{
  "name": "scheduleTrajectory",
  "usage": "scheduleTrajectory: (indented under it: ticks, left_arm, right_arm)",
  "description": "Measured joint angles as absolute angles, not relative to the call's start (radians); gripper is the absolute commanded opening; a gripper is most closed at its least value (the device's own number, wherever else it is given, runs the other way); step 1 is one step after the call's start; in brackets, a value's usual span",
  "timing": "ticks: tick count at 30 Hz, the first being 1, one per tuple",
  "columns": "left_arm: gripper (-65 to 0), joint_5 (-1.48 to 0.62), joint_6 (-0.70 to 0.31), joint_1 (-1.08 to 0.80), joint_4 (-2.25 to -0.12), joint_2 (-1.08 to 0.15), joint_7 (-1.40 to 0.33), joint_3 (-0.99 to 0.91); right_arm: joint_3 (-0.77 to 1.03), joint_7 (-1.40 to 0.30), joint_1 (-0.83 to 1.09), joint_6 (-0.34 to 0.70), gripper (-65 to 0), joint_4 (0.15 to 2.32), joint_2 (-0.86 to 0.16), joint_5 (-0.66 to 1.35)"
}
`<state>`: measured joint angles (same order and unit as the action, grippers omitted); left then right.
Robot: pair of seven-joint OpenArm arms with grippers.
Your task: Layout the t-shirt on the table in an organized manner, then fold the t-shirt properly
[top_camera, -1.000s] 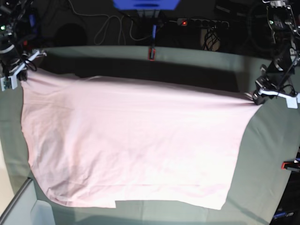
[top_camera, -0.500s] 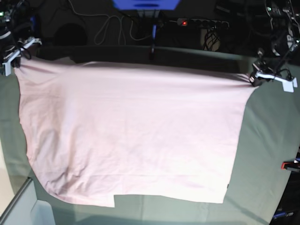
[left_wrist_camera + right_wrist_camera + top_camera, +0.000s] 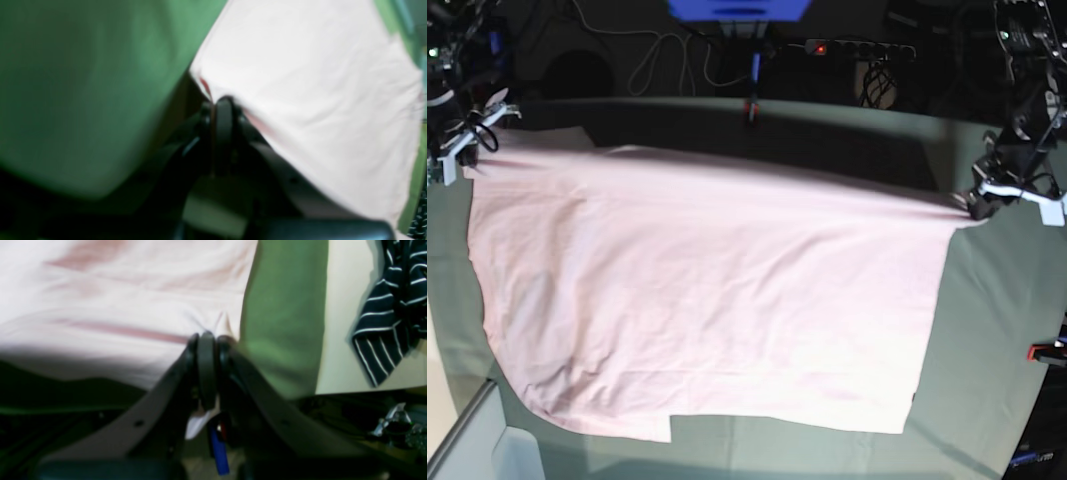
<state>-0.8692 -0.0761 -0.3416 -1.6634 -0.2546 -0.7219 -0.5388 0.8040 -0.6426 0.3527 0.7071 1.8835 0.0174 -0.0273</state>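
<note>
I need to let go of the t-shirt corner in my left gripper on the t-shirt's side edge point(image 3: 935, 268) point(image 3: 210, 48), just in from the new fold that will form nearest my base.
The pale pink t-shirt point(image 3: 707, 300) lies spread wide over the grey-green table point(image 3: 997, 330), plain side up with no lettering showing. Its two far corners are held up, so the far edge hangs a little above the cloth. In the base view my left gripper point(image 3: 975, 205) pinches the far right corner and my right gripper point(image 3: 465, 150) pinches the far left corner. The left wrist view shows the left gripper point(image 3: 220, 103) shut on the t-shirt point(image 3: 300, 83). In the right wrist view the right gripper point(image 3: 206, 338) is shut on the t-shirt point(image 3: 116, 306), beside the table point(image 3: 283, 323).
Red-and-black clamps sit at the far table edge point(image 3: 750, 108) and the right edge point(image 3: 1047, 352). Behind the table run a power strip point(image 3: 857, 47) and cables. A pale box edge point(image 3: 467, 440) shows at the lower left. A dark striped cloth point(image 3: 390, 323) lies off the table.
Both grippers drew the shirt's far edge away, then brought it back toward the near side. The near hem slid slightly toward the far side.
</note>
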Motion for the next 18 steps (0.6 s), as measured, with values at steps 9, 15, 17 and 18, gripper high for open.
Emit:
scheduleTrajectory:
  ticks: [9, 15, 17, 18]
  left_arm:
    - [-64.8, -0.87, -0.082, -0.176, -1.523, -0.254, -0.731, -0.534]
    - [-64.8, -0.868, -0.078, -0.137, -1.444, -0.253, -0.731, -0.522]
    - [-64.8, -0.865, -0.073, -0.127, -1.432, -0.266, -0.722, -0.475]
    - [-64.8, -0.865, -0.075, -0.122, -1.427, -0.266, -0.723, -0.458]
  right_arm:
    - [0.802, -0.646, 0.186, 0.71, -65.0, 1.645, -0.062, -0.023]
    - [0.802, -0.653, 0.053, 0.71, -65.0, 1.576, -0.089, -0.027]
    - [0.802, -0.653, 0.006, 0.709, -65.0, 1.544, -0.103, -0.03]
    - [0.804, -0.652, -0.022, 0.708, -65.0, 1.528, -0.109, -0.037]
